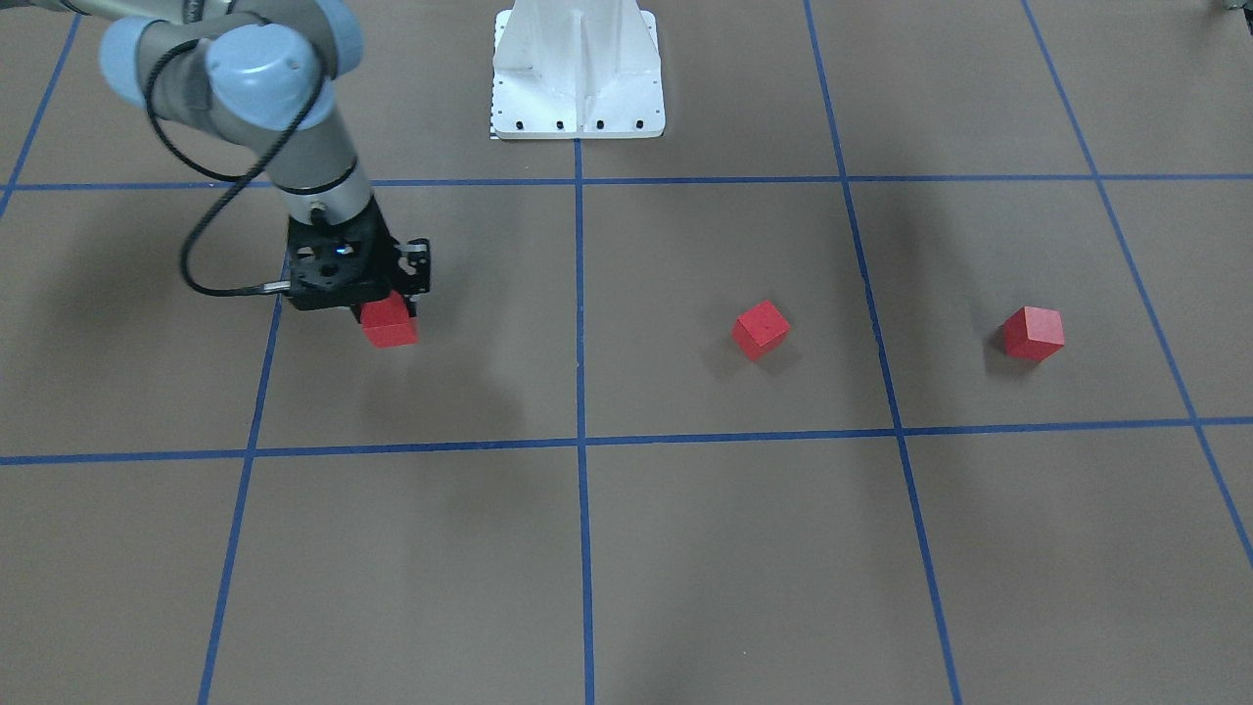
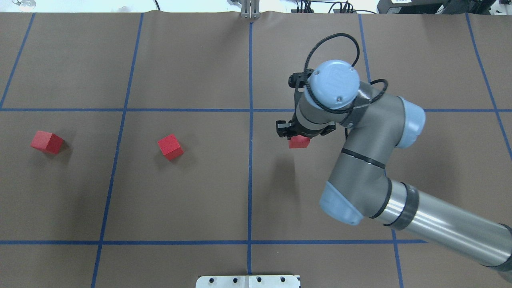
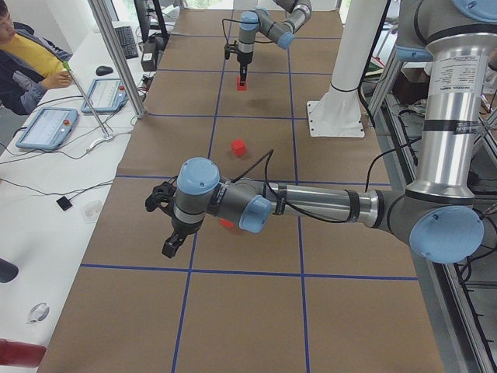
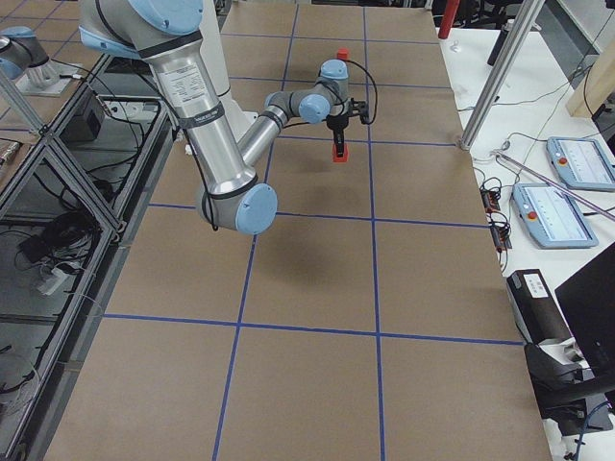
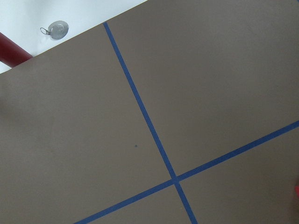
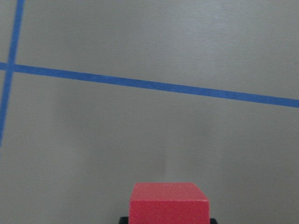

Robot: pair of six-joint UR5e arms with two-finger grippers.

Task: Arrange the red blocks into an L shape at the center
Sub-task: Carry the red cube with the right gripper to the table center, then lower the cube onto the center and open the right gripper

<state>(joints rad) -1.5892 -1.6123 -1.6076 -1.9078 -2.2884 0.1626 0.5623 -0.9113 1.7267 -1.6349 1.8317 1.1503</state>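
The red block will go down from my right gripper on the blue center line [image 1: 577, 309], beside the tilted red block. The held block is still above the brown surface.
Three red blocks show. My right gripper [image 2: 299, 138] is shut on one red block [image 2: 299, 142], held above the brown surface a little to the right of the center line [image 2: 250, 176]; this block also shows in the front view [image 1: 390, 324] and the right wrist view [image 6: 169, 203]. A second block [image 2: 170, 146] lies left of the center line, tilted. The third [image 2: 47, 142] lies far left. My left gripper [image 3: 165, 225] shows only in the exterior left view, hovering near the far-left block; I cannot tell whether it is open or shut.
The white robot base plate [image 2: 248, 281] sits at the near edge on the center line. Blue tape lines grid the surface. An operator [image 3: 23, 54] and tablets [image 3: 48, 127] are beside the table. A metal ring [image 5: 58, 29] lies past the far edge of the brown surface, toward the left.
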